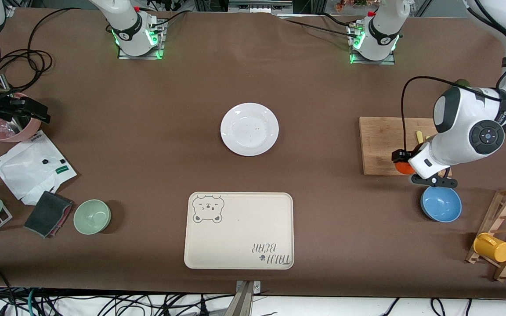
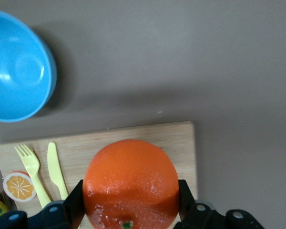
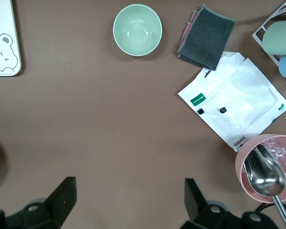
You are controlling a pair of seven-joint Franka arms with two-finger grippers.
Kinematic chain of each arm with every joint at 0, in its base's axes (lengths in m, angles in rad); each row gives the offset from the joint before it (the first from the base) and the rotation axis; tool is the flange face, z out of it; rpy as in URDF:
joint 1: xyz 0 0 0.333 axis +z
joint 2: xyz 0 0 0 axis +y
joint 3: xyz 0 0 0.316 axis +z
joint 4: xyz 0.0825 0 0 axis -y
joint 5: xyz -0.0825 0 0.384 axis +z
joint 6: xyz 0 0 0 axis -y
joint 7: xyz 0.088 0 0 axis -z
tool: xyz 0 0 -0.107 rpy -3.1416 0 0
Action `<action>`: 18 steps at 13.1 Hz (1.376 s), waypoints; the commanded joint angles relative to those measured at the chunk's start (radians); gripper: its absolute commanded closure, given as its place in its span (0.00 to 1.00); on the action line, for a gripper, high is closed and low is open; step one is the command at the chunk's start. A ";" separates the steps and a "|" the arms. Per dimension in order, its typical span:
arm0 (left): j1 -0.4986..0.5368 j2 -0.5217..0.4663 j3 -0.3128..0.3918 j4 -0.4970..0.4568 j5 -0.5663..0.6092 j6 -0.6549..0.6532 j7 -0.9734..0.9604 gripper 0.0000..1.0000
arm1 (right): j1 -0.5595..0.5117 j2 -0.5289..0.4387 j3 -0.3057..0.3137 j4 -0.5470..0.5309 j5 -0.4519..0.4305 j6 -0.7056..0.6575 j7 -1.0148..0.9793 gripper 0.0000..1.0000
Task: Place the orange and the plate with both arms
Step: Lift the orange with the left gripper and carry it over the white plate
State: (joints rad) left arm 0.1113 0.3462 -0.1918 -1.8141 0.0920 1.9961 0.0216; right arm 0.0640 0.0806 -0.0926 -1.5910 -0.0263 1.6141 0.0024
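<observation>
The orange, now over the cutting board's far edge, is for the empty white plate (image 1: 251, 128). My left gripper will let go of it near the middle of that plate.
The orange (image 1: 403, 167) is small, round and red-orange. My left gripper (image 1: 406, 161) is shut on it over the near edge of a wooden cutting board (image 1: 384, 142). In the left wrist view the orange (image 2: 130, 183) sits between the two black fingers (image 2: 77, 202) of the left gripper (image 2: 131, 202). The white plate (image 1: 249, 129) lies empty at the table's middle. My right gripper (image 1: 37, 113) is open and empty at the right arm's end of the table, beside a pink cup (image 1: 13, 131). In the right wrist view, the right gripper (image 3: 128, 195) is over bare table.
A cream bear-printed tray (image 1: 239, 230) lies nearer the camera than the plate. A blue bowl (image 1: 441, 204) and a wooden rack with a yellow cup (image 1: 492, 247) are near the board. A yellow fork (image 2: 31, 169), knife (image 2: 55, 167), orange slice (image 2: 19, 186) lie on the board. A green bowl (image 1: 92, 216), grey cloth (image 1: 47, 213), white pouch (image 1: 33, 169) lie near the right arm.
</observation>
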 commanded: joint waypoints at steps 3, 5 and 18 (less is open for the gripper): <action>-0.128 0.089 -0.077 0.153 -0.057 -0.049 -0.199 0.67 | 0.002 -0.025 0.001 -0.018 0.002 -0.005 0.011 0.00; -0.235 0.125 -0.075 0.186 -0.057 -0.049 -0.378 0.68 | 0.002 -0.025 0.001 -0.020 0.002 -0.005 0.010 0.00; -0.688 0.349 -0.075 0.308 -0.074 0.119 -1.257 0.71 | 0.002 -0.025 0.001 -0.020 0.002 -0.005 0.007 0.00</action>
State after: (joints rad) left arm -0.5333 0.6452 -0.2810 -1.5617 0.0423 2.0664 -1.1523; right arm 0.0644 0.0806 -0.0928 -1.5912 -0.0263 1.6140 0.0024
